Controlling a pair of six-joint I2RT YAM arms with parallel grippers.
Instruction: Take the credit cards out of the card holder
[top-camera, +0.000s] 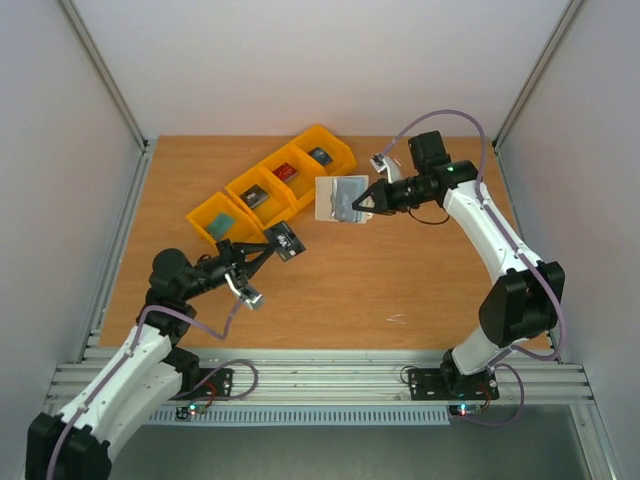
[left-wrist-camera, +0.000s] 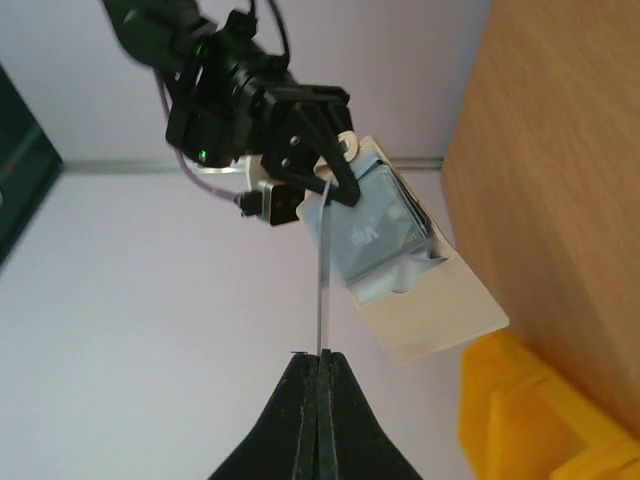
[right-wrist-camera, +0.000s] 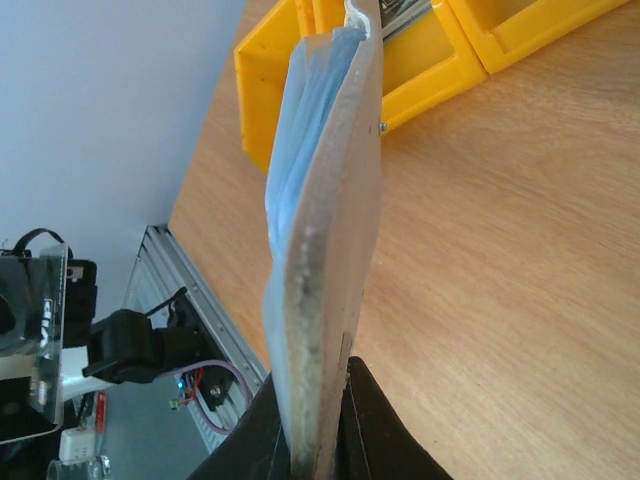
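Note:
My right gripper should release the pale grey card holder on the bare wood (top-camera: 337, 271) (right-wrist-camera: 520, 295) between the yellow bins and the metal rail.
My right gripper (top-camera: 372, 197) is shut on the edge of the open pale grey card holder (top-camera: 342, 198) and holds it upright above the table. The right wrist view shows the holder edge-on (right-wrist-camera: 325, 250) between the fingers (right-wrist-camera: 385, 440). My left gripper (top-camera: 268, 248) is shut on a black card with pale marks (top-camera: 288, 240), held in the air apart from the holder. In the left wrist view the card is a thin edge-on line (left-wrist-camera: 321, 290) rising from the closed jaws, with the holder (left-wrist-camera: 440, 300) beyond it. No red card shows outside the bins.
A diagonal row of yellow bins (top-camera: 272, 185) stands at the back of the wooden table (top-camera: 400, 290), to the left of the holder; each has a small card-like item inside. A metal rail (top-camera: 320, 375) runs along the near edge.

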